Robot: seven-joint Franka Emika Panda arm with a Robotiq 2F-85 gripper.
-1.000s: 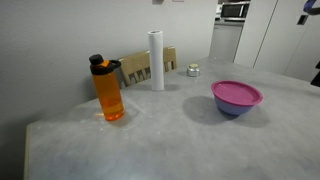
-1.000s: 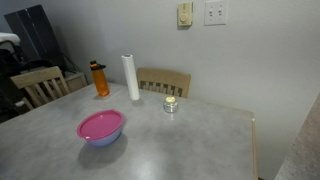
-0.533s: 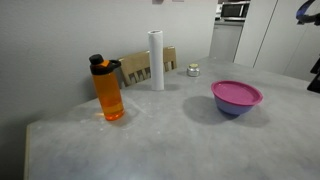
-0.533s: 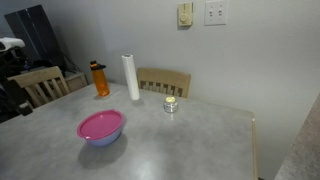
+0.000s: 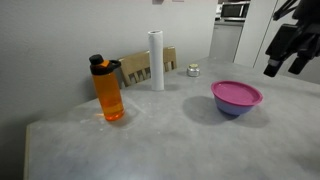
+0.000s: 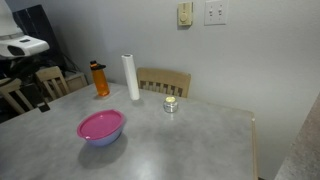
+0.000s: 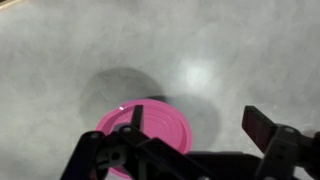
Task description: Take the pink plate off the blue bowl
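Note:
Next, I will grip the pink plate's rim [image 5: 213, 87] toward the white paper roll.
The pink plate [image 5: 237, 93] lies on top of the blue bowl [image 5: 233, 109] on the grey table; both also show in the other exterior view, plate [image 6: 101, 125] and bowl [image 6: 104, 140]. My gripper [image 5: 284, 52] hangs in the air above and to one side of the bowl, apart from it. In the wrist view the gripper [image 7: 200, 122] is open and empty, with the plate [image 7: 152, 134] below its left finger [image 7: 137, 114]. The bowl is hidden under the plate there.
An orange bottle [image 5: 108, 90] [image 6: 100, 80], a white paper roll [image 5: 156, 60] [image 6: 130, 77] and a small jar [image 5: 193, 70] [image 6: 171, 104] stand on the table [image 5: 150, 140]. Wooden chairs [image 6: 165, 82] stand behind it. My arm [image 6: 25, 48] is beside the table's edge.
My arm has swung in from the edge of both exterior views towards the table, and the gripper now shows more. The plate and bowl have not moved.

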